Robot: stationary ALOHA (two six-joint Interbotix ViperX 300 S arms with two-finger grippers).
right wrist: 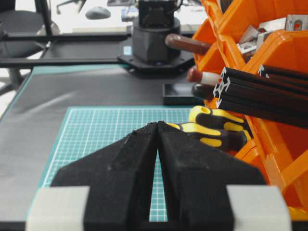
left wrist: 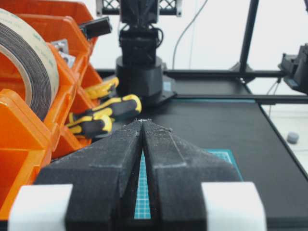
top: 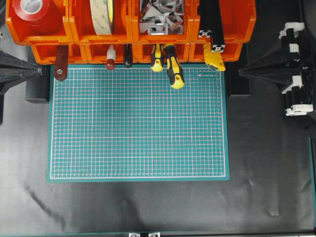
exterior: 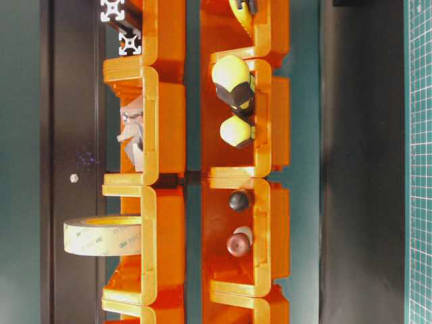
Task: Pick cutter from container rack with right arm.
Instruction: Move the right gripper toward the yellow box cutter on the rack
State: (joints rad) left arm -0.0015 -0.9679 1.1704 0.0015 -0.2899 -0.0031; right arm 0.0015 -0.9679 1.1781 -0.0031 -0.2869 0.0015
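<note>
The robot's right gripper will next go to the yellow cutter's outer end [top: 216, 62] [right wrist: 299, 213], which sticks out of the orange bin below the black extrusions, and close there.
The container rack [top: 192, 29] of orange bins spans the top of the overhead view. The yellow cutter [top: 213, 58] sticks out of the lower right bin, over the green mat's far right corner. It also shows in the left wrist view [left wrist: 103, 88], beyond the two screwdrivers. My right gripper [top: 242, 72] is shut and empty, level with the cutter and a little to its right. In the right wrist view [right wrist: 158, 124] its tips point along the rack front. My left gripper [top: 39, 70] is shut and empty at the mat's far left; its tips also show in the left wrist view [left wrist: 143, 121].
Two yellow-and-black screwdrivers [top: 173, 66] hang out of the bin left of the cutter. Black extrusions [top: 215, 24] lie in the bin above it. Red-brown handles [top: 60, 61], tape rolls [top: 102, 15] and metal brackets [top: 160, 17] fill other bins. The green mat [top: 138, 123] lies in front.
</note>
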